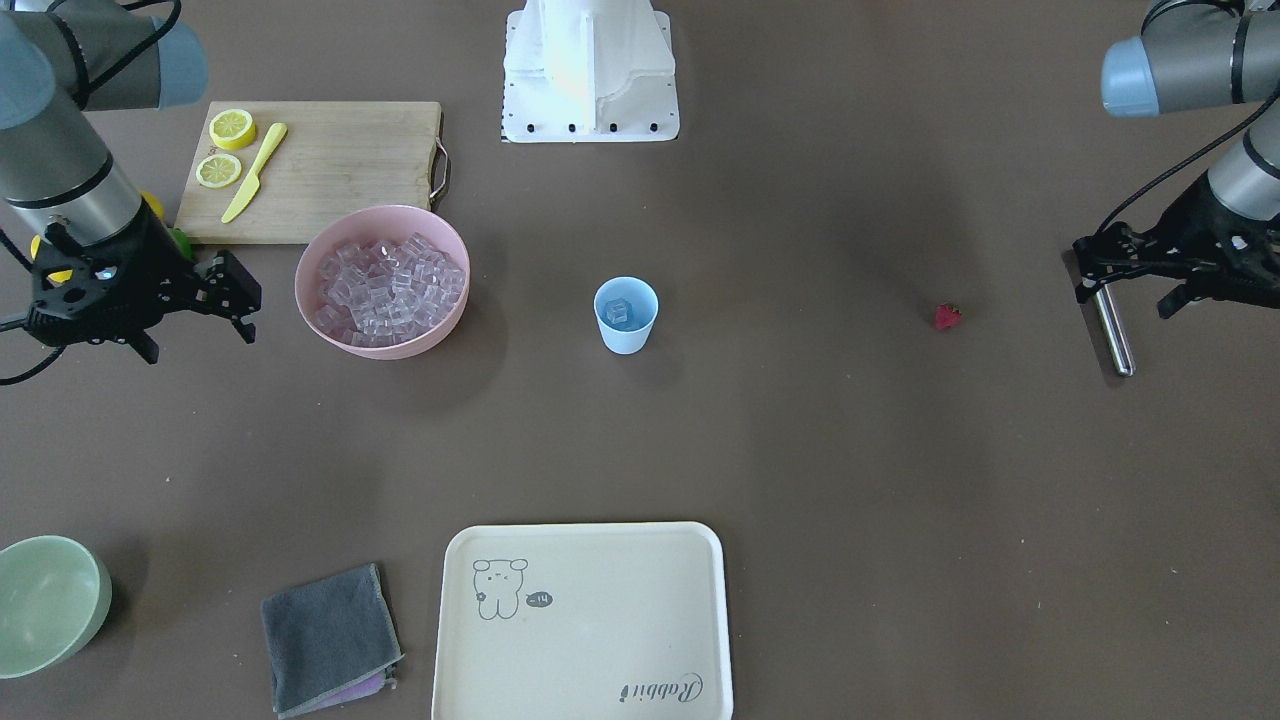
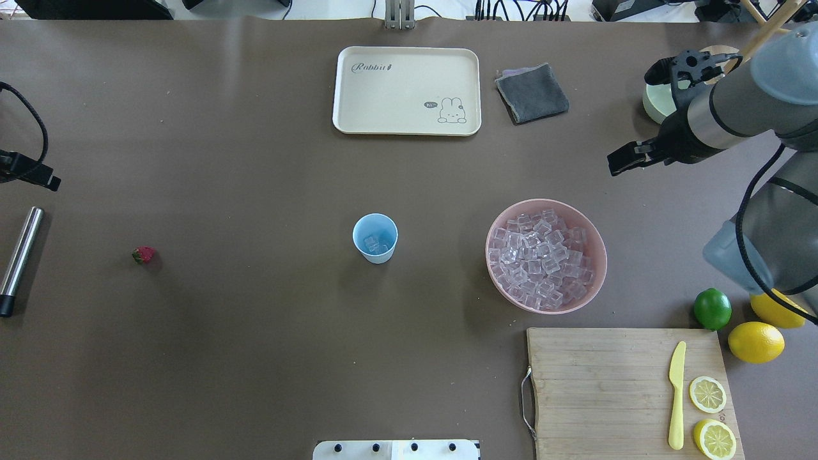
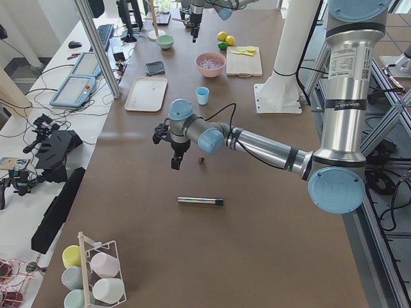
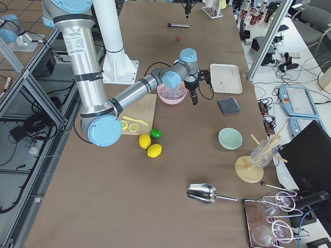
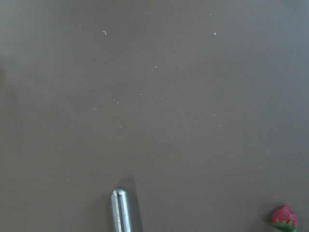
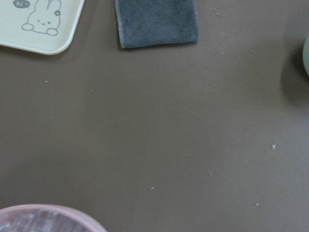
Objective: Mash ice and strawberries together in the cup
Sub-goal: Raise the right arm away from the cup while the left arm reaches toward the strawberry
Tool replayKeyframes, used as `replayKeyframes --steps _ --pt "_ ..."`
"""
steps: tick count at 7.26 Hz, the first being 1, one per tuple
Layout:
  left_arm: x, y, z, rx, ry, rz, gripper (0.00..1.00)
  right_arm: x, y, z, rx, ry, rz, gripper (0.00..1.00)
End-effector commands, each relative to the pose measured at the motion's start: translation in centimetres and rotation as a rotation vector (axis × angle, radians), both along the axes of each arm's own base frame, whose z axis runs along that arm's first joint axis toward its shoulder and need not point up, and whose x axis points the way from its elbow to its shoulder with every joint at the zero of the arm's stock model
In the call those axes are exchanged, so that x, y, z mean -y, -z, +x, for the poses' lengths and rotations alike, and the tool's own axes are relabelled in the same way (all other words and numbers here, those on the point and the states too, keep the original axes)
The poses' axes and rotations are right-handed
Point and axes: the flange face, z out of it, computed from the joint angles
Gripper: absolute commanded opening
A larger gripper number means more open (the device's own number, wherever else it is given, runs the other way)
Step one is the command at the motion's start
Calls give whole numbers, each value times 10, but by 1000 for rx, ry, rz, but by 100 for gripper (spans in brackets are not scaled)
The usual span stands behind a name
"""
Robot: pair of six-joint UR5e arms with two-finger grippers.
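My left gripper is to leave the metal rod next, move to the strawberry and close on the strawberry's red body (image 1: 945,318) (image 5: 284,214).
The light blue cup (image 1: 626,315) stands upright mid-table with a few ice cubes (image 2: 374,243) in it. Most of the ice (image 1: 385,280) fills the pink bowl (image 2: 594,227) beside the cup on my right-arm side. The strawberry (image 1: 947,317) lies on the table toward my left arm and shows in the left wrist view (image 5: 285,217). My left gripper (image 1: 1125,298) hovers open and empty over the top end of a metal rod (image 1: 1112,335), beyond the strawberry. My right gripper (image 1: 200,345) hovers open and empty beside the pink bowl, away from the cup.
A cream tray (image 1: 585,620), a grey cloth (image 1: 330,640) and a pale green bowl (image 1: 45,605) lie along the far side. A wooden cutting board (image 1: 340,165) holds lemon halves and a yellow knife. A lime (image 2: 712,308) and lemons (image 2: 756,342) sit near my right arm.
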Motion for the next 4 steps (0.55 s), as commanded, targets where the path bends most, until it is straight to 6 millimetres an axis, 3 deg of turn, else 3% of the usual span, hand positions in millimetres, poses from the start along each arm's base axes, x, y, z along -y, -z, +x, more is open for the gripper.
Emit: replayKeyframes --steps 1,3,4 --pt "-1 33 65 -31 167 -125 99 23 -55 57 -19 50 22 100" --pt "-26 8 142 -17 185 -84 99 31 -63 78 -28 30 22 100" --pt "-45 1 169 -42 113 -30 99 34 -73 93 -23 51 25 100"
